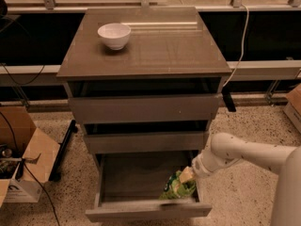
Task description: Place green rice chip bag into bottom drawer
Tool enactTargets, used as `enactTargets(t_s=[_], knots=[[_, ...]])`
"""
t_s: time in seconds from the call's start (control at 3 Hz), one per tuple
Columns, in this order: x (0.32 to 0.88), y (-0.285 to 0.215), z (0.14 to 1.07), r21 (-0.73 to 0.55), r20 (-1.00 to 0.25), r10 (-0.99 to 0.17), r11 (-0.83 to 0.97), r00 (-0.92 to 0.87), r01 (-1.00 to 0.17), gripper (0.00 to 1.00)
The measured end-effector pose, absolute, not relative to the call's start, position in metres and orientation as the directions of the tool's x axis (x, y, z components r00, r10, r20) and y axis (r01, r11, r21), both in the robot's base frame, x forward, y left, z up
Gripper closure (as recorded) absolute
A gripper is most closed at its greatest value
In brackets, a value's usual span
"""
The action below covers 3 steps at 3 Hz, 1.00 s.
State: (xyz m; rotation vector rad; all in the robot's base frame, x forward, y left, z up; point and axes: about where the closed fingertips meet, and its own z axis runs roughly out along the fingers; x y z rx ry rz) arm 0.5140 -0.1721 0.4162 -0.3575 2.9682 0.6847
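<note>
The robot's gripper should release the green rice chip bag on the bottom drawer's inside (167, 192), just behind the front panel.
The green rice chip bag (178, 187) hangs low inside the open bottom drawer (136, 178), at its right side, just behind the front panel. My gripper (187, 175) reaches in from the right on a white arm and is shut on the top of the bag. The bag's lower end is at or near the drawer floor; I cannot tell whether it touches. The two upper grey drawers are slightly ajar.
A white bowl (114, 35) stands on the cabinet top (164, 46) at the back left. An open cardboard box (19, 173) with clutter sits on the floor at the left. A white cable (242, 36) hangs behind the cabinet at the right.
</note>
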Motion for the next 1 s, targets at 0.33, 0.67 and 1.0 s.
enactTargets(t_s=[0.33,0.67,1.0], knots=[[0.518,-0.162,0.372,0.496,-0.076,-0.196,0.843,-0.978,-0.208,1.00],[0.525,-0.153,0.336,0.571,-0.046,-0.180,0.802,-0.983,-0.174,1.00],[0.530,-0.146,0.302,0.649,-0.017,-0.191,0.744,-0.981,-0.156,1.00]])
